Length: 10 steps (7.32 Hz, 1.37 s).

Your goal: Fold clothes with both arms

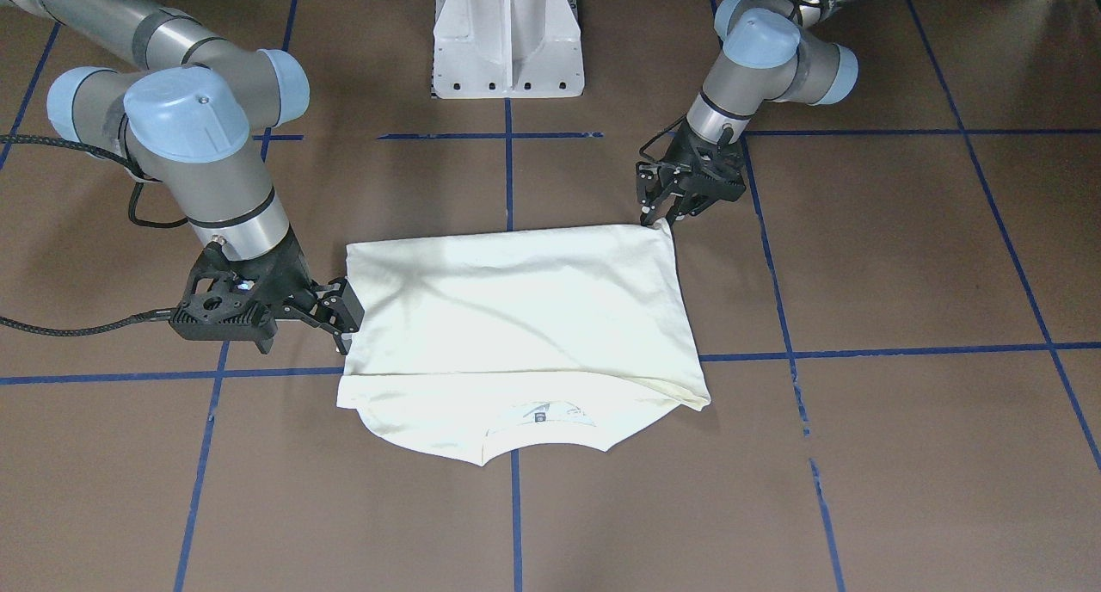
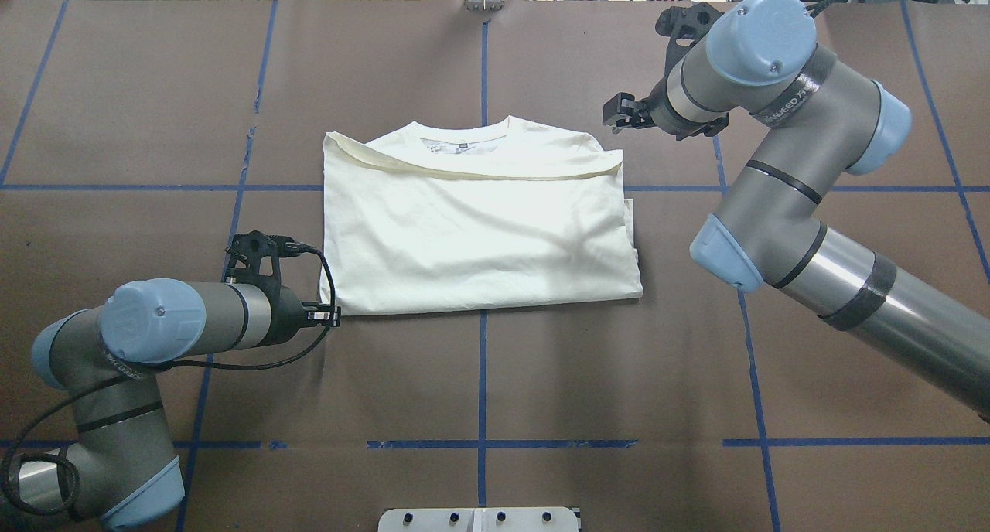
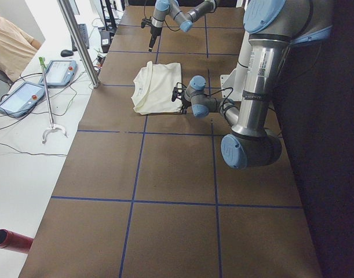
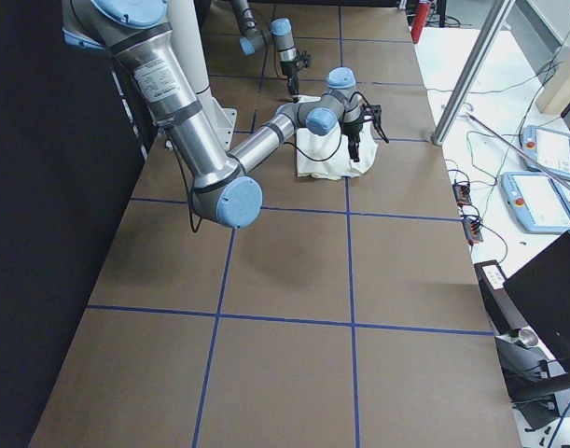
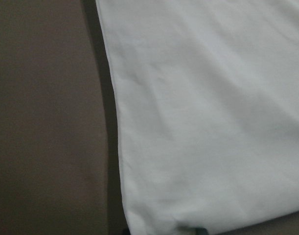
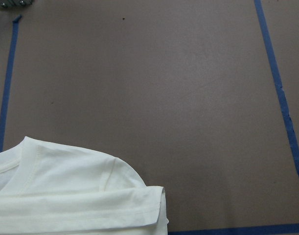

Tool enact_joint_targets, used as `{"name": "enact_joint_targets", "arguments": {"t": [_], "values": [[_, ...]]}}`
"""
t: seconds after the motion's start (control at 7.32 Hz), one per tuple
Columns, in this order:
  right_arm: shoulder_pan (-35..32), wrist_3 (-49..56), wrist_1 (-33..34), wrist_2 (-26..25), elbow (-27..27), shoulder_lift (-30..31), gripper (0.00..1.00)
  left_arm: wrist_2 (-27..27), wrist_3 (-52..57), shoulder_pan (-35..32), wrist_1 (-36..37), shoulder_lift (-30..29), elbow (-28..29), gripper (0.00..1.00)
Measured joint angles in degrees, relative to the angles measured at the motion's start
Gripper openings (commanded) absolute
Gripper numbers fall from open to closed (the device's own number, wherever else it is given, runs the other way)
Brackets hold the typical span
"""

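The robot's left gripper should release the shirt's corner on the brown table (image 1: 807, 523), next to the far end of the broken blue tape line.
The cream-white shirt (image 1: 516, 317) lies flat on the brown table, folded over itself with its plain side up; the cat print is hidden. It also shows in the overhead view (image 2: 479, 230). The collar with its neck label (image 2: 462, 145) is at the far edge. My left gripper (image 1: 661, 220) sits low at the shirt's near left corner, its jaws apart; it also shows in the overhead view (image 2: 331, 314). My right gripper (image 1: 344, 321) hovers by the shirt's far right shoulder, its jaws apart and empty; it also shows in the overhead view (image 2: 619, 114). Both wrist views show cloth (image 5: 213, 122) (image 6: 66, 196), and the left one shows dark fingertips at its bottom edge.
The white pedestal base (image 1: 507, 41) stands at the robot's side of the table. Blue tape lines (image 2: 481, 393) grid the brown surface. Beside the table's far side are a metal post (image 3: 78, 40), tablets (image 3: 61, 72) and a seated person (image 3: 8, 40).
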<state>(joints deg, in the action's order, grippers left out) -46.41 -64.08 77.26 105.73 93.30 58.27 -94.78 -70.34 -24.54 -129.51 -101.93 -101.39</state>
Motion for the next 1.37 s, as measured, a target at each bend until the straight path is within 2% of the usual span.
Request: {"name": "enact_joint_targets", "arguments": {"t": [0.27,0.55,0.68,1.09,1.23,1.37], "values": [[0.0,-0.3,0.0,0.0,0.1,0.0,1.00,0.5,5.3,-2.6,0.3,0.3,-0.4,0.00],[0.0,-0.5,0.0,0.0,0.3,0.0,1.00,0.2,16.4,-12.0,0.7,-0.8,3.5,0.00],[0.0,-0.6,0.0,0.0,0.4,0.0,1.00,0.2,21.6,-17.3,0.6,-4.3,9.3,0.00],[0.0,-0.7,0.0,-0.2,1.1,-0.1,1.00,0.8,28.2,-26.7,-0.3,-27.4,39.4,0.00],[0.1,-1.2,0.1,-0.2,1.7,-0.2,1.00,1.8,28.6,-27.5,-2.1,-33.1,47.3,0.99],[0.2,-2.2,0.1,-0.3,2.1,-0.4,1.00,2.9,28.8,-28.1,-4.4,-35.7,51.8,1.00]]}}
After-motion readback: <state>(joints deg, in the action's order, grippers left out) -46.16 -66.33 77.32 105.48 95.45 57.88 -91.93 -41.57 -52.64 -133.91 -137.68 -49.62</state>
